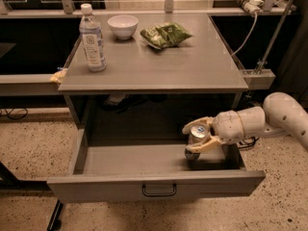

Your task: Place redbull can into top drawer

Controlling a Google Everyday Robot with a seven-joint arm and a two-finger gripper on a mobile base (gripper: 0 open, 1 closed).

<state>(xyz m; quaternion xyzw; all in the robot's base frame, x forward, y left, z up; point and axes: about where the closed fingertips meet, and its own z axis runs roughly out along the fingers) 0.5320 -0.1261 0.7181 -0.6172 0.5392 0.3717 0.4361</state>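
My gripper has the redbull can. I should put it down on the top drawer's bottom near the drawer's side (189, 160) under my arm.
The redbull can (195, 141) stands upright inside the open top drawer (156, 184), at its right side, with its shiny top showing and its base on or just above the drawer floor. My gripper (198, 135) reaches in from the right and its two pale fingers (195, 124) are closed around the can. The drawer is pulled out, its flat front panel and dark wire handle (159, 191) facing the camera.
On the grey table top (192, 71) stand a clear water bottle (92, 38), a white bowl (122, 26) and a green snack bag (165, 34). The drawer's right wall (236, 155) lies just under my arm. A cable (245, 32) hangs at the right.
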